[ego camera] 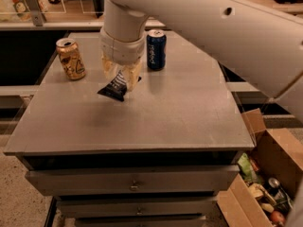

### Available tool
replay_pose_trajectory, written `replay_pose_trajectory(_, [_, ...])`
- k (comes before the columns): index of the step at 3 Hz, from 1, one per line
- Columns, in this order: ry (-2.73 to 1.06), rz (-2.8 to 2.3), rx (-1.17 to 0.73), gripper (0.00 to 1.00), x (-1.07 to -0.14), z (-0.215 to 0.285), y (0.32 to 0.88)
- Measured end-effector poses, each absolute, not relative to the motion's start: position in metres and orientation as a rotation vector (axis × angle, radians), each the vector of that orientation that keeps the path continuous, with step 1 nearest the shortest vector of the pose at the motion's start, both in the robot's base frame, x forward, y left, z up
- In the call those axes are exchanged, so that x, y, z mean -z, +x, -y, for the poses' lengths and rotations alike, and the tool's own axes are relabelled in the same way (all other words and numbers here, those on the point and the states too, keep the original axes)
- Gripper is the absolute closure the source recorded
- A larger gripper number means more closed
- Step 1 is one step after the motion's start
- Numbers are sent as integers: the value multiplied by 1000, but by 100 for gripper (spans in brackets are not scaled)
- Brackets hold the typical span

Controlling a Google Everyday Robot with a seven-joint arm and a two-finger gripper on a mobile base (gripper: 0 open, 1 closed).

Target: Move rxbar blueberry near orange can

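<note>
Next, I release the rxbar blueberry on the table [82, 86] just in front of the orange can.
The orange can [70, 58] stands upright at the far left of the grey table top [180, 112], gold-orange with dark graphics and a silver top. My gripper [121, 76] hangs from the big white arm over the left-middle of the table, to the right of the can. It is shut on the rxbar blueberry [114, 88], a dark navy wrapper with pale lettering, held tilted above the surface. The bar's lower end points down to the left, and its shadow lies on the table below.
A dark blue can [155, 49] with white lettering stands upright behind and right of the gripper. The table has drawers below. An open cardboard box [265, 183] with assorted items sits on the floor at the lower right. A counter runs along the back.
</note>
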State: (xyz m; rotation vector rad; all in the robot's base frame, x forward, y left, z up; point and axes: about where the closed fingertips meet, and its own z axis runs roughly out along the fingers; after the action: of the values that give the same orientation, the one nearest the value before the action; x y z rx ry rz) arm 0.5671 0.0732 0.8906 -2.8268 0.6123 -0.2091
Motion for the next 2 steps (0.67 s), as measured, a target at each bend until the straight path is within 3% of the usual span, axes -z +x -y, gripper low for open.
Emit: replay_pose_trajectory(2, [-2839, -569, 191, 100, -884, -127, 590])
